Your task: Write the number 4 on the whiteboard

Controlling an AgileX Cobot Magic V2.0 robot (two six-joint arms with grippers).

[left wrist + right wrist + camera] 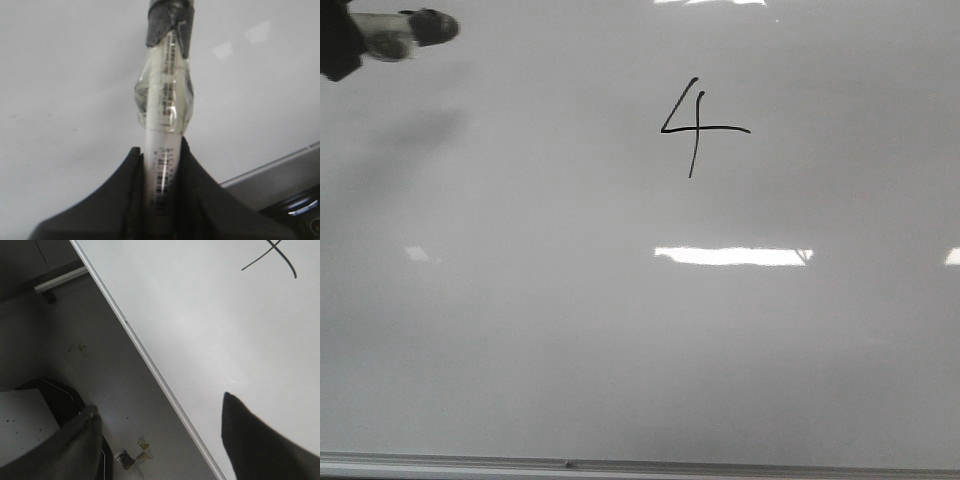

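The white marker, now held above the whiteboard, will be let go by my left gripper on the whiteboard (323, 112) to the left of the number 4, level with it.
A thin black open-topped number 4 (698, 125) is drawn on the upper middle of the glossy pale whiteboard (620, 340). Part of it shows in the right wrist view (272, 257). My left gripper (162, 170) is shut on a white marker (164, 115) wrapped in clear tape, with a black cap end. In the front view the marker (415, 30) pokes in at the top left corner, away from the 4 and casting a shadow on the board. My right gripper (157, 412) is open and empty over the board's lower frame edge (150, 365).
The metal-grey frame edge (570, 465) runs along the board's bottom. Bright light reflections (730, 256) lie on the board. In the right wrist view there is grey floor (100, 365) with tape scraps (132, 456), a stand bar (60, 282) and a dark base (55, 400).
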